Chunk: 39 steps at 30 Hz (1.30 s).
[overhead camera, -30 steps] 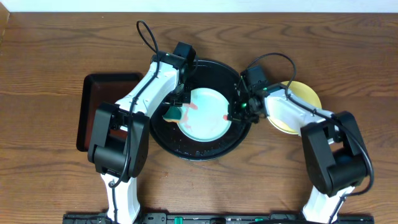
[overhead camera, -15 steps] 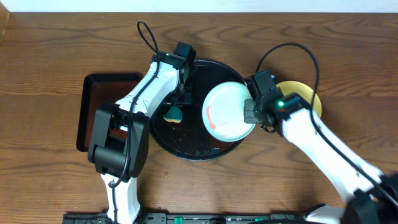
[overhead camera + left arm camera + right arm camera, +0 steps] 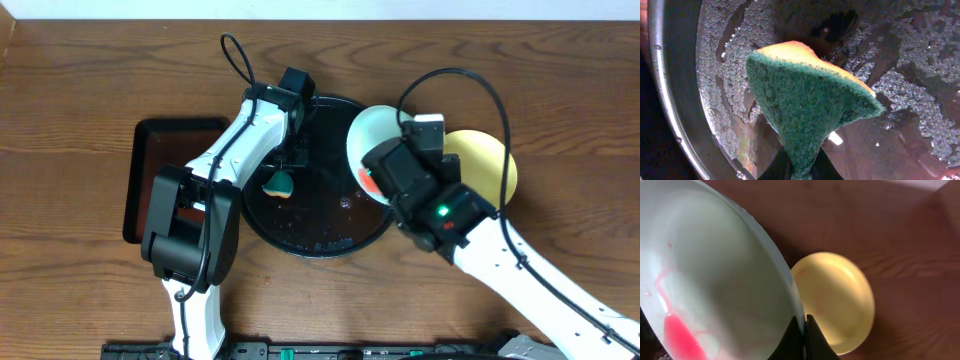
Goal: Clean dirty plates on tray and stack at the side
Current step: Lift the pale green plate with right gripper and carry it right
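I should use my right gripper to set the pale blue-green plate down and let go of it on top of the pale yellow plate [image 3: 468, 171] [image 3: 832, 303].
My right gripper [image 3: 803, 322] is shut on the rim of a pale blue-green plate [image 3: 715, 275] with a red streak, and holds it tilted in the air over the right edge of the round black tray [image 3: 300, 235]. The plate also shows in the overhead view [image 3: 372, 140]. A pale yellow plate [image 3: 490, 165] lies on the table to the right, also in the right wrist view [image 3: 837, 300]. My left gripper [image 3: 801, 167] is shut on a green and yellow sponge [image 3: 805, 100], held above the wet tray floor [image 3: 900, 130]. The sponge also shows in the overhead view [image 3: 280, 183]. No third plate shows.
A smaller rectangular black tray [image 3: 150, 175] lies at the left on the wooden table. The left arm's cable loops at the back left of the round tray, the right arm's to its right. The round tray floor is wet with droplets.
My right arm has lifted the blue-green plate off the tray, tilted it and carried it up and right. My left arm with the sponge has stayed put.
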{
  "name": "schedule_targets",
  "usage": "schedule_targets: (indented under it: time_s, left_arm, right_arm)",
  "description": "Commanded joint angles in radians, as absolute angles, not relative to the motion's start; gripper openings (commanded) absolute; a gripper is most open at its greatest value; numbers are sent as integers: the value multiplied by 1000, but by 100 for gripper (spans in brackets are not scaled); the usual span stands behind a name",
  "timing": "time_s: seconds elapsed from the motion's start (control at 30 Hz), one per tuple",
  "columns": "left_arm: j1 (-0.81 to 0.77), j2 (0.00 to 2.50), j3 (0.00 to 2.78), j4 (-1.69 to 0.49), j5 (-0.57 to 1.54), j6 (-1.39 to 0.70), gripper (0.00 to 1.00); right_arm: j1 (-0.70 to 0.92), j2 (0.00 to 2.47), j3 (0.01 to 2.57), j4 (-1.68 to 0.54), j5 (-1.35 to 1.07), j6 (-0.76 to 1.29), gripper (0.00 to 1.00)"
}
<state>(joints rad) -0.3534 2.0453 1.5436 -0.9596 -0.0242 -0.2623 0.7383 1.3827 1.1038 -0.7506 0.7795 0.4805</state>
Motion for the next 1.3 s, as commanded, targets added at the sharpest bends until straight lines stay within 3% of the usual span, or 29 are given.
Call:
schedule_targets:
  time_s: [0.0, 0.47, 0.8, 1.07, 1.27]
  left_arm:
    - [-350, 2045, 1555, -960, -6, -268, 8]
    - [-350, 2045, 1555, -960, -6, -268, 8]
    - [-350, 2045, 1555, -960, -6, -268, 8]
    - [-350, 2045, 1555, -960, -6, -268, 8]
    - [-350, 2045, 1555, -960, -6, -268, 8]
  right_arm:
    - [800, 1372, 1105, -748, 990, 473, 1]
    - [999, 1372, 1105, -648, 1470, 368, 1]
    - [1009, 1372, 1105, -619, 1491, 343, 1]
    - [974, 1373, 1104, -633, 1233, 347, 1]
    - [863, 1373, 1102, -740, 942, 509, 1]
